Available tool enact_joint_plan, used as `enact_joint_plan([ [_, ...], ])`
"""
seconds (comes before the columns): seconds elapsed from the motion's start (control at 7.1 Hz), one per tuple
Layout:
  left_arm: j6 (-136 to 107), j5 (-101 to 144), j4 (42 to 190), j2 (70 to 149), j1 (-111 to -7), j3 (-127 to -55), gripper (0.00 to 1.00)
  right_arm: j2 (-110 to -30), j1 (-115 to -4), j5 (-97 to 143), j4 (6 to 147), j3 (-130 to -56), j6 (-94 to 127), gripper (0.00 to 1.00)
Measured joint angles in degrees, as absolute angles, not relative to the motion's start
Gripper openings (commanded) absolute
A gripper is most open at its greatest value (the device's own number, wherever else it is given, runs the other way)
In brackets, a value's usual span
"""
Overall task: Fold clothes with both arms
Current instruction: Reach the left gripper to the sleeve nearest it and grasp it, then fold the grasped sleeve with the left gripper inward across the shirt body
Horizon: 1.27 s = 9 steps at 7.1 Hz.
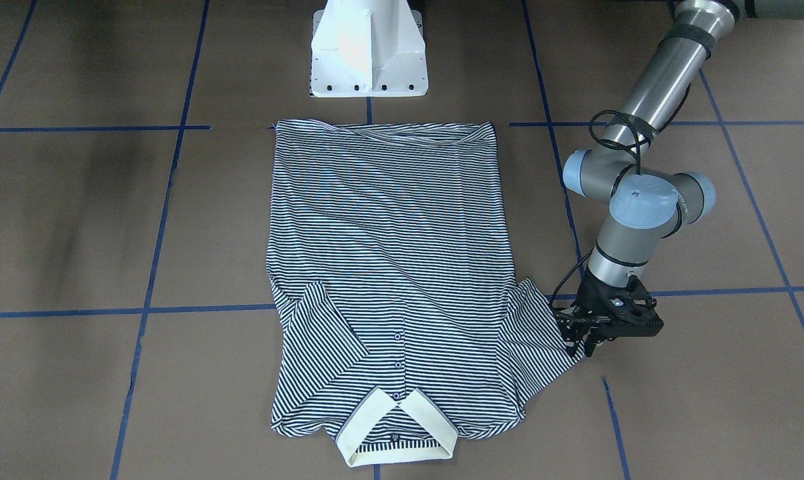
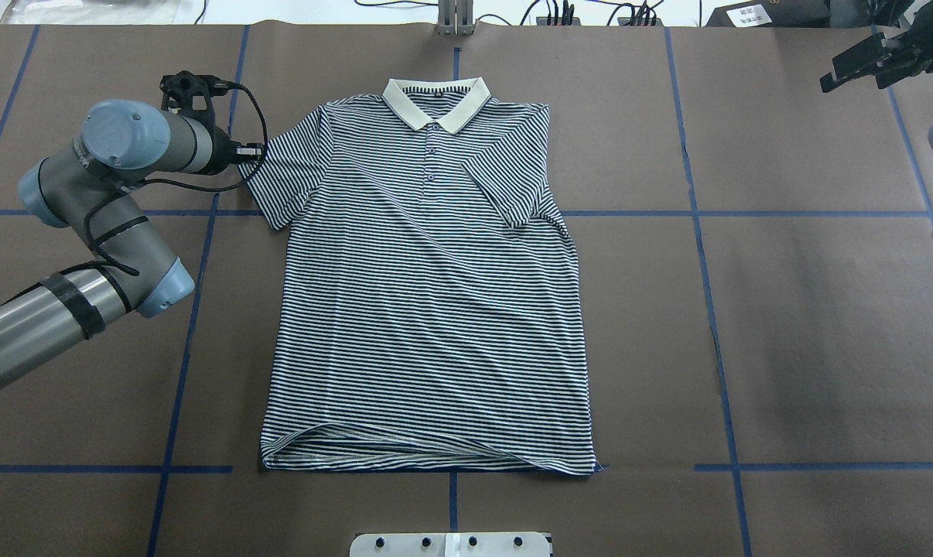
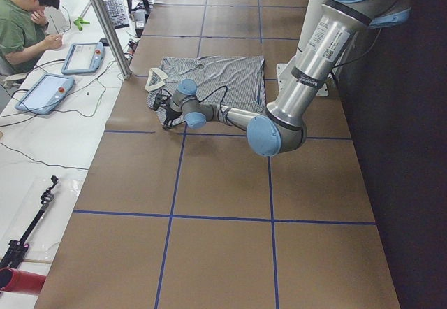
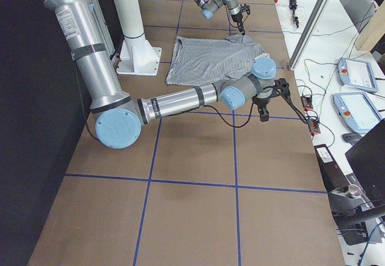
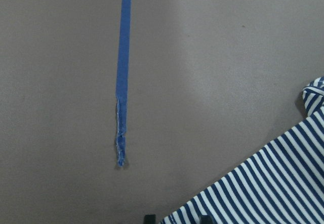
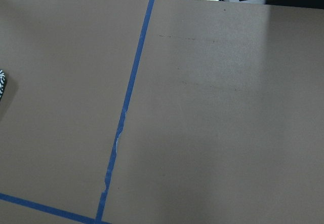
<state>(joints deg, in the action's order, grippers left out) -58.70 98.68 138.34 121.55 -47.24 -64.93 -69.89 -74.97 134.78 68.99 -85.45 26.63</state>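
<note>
Next, I release the spread-out sleeve's cuff with my left gripper on the shirt's chest [image 1: 433, 327], beside the button row.
The clothes, a striped polo shirt [image 2: 428, 309], lie flat on the brown table with the cream collar [image 2: 435, 100] at the far side. One sleeve [image 2: 513, 193] is folded in over the chest. The other sleeve [image 1: 535, 327] is spread out flat. My left gripper [image 1: 581, 348] sits low at this sleeve's outer edge. In the left wrist view its fingertips [image 5: 202, 218] stand a little apart with striped cloth between them, and they are closing on it. My right gripper [image 2: 857, 73] hovers open at the far right corner, well away from the shirt.
The white pedestal base [image 1: 369, 60] stands just behind the shirt's hem. Blue tape lines [image 2: 698, 232] cross the table. Past the far edge are a seated person [image 3: 28, 22], tablets [image 4: 355, 76], cables and a metal post [image 3: 105, 22].
</note>
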Motion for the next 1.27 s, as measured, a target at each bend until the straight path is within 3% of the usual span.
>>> enact_joint_plan([
  [0.28,-58.8,98.7,137.8,121.9,-47.1,-66.0,0.00,-70.0,-75.0,134.8,69.0,-85.5,26.6,1.00],
  [0.56,-59.4,98.8,129.3,123.8,-46.7,-71.9,0.00,-70.2,-75.0,134.7,68.9,-85.6,26.9,1.00],
  [0.99,-66.8,97.8,113.1,133.2,-42.1,-74.3,0.03,-71.0,-75.0,133.6,68.9,-86.0,27.2,1.00],
  [1.13,-69.1,97.0,111.8,136.7,-40.6,-71.3,0.99,-71.2,-75.0,133.5,68.9,-86.1,27.2,1.00],
  [1.27,-69.7,96.6,111.4,139.4,-39.5,-68.4,1.00,-71.2,-75.0,133.4,68.9,-86.2,27.2,1.00],
])
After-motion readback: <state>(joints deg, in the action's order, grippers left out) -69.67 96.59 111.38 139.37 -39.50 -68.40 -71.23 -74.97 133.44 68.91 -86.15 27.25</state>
